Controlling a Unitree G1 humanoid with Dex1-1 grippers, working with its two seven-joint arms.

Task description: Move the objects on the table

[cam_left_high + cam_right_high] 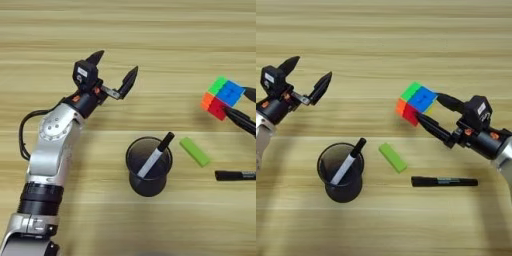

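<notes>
I should use my right gripper to let go of the puzzle cube on the table (pixel 220 123) behind the black marker pen, near the green block.
The puzzle cube (pixel 416 103), with green, blue, orange and red faces showing, sits between the two black fingers of my right gripper (pixel 427 107), which is shut on it, right of the table's middle. The cube is lifted above the table. The black marker pen (pixel 444 181) lies flat on the wooden table (pixel 384 30), just in front of the right arm. My left gripper (pixel 115 66) is at the left, well away from both things, open with nothing between its fingers.
A dark mesh cup (pixel 148 167) stands at front centre, with a white-barrelled, black-capped pen (pixel 156 155) leaning in it. A small green block (pixel 194 151) lies between the cup and the cube.
</notes>
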